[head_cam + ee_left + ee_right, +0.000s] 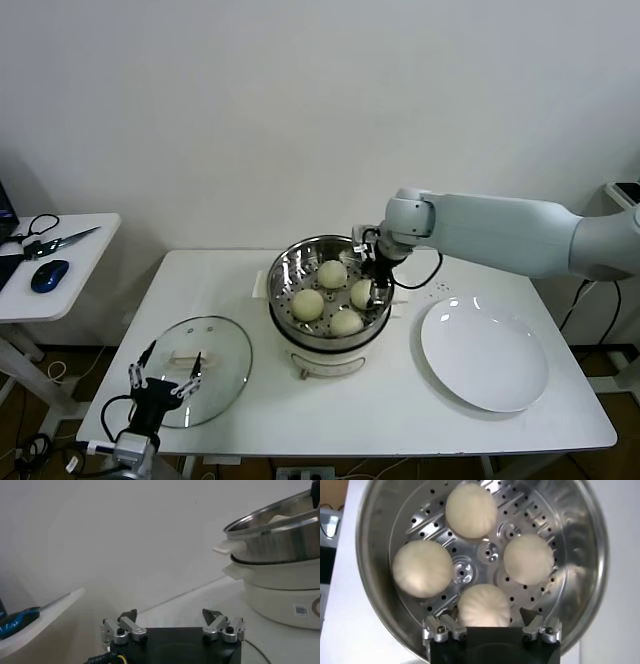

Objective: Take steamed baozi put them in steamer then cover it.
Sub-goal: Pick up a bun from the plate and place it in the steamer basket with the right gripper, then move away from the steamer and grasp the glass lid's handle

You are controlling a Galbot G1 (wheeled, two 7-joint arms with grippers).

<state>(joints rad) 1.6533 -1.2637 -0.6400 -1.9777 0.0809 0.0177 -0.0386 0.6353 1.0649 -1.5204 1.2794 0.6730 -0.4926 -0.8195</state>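
Next, my left gripper moves to the pale handle (187, 357) in the middle of the glass cover and closes on it, to lift the cover.
The steamer (296, 268) stands mid-table on its cream pot base (325, 358). Four baozi lie in it: (332, 273), (307, 304), (362, 293), (346, 322). My right gripper (378, 286) hangs over the steamer's right side, open, just above one baozi (483, 605), with a jaw on either side of it and not touching. The other three baozi (471, 510), (422, 568), (528, 558) rest on the perforated bottom (487, 550). The glass cover (222, 345) lies flat at the front left. My left gripper (163, 378) is parked open over the cover's near edge.
A white plate (485, 355) lies empty at the right of the table. A side table (70, 262) at the left holds a blue mouse (49, 275) and scissors. The left wrist view shows the steamer rim (280, 527) and pot base (280, 590) to one side.
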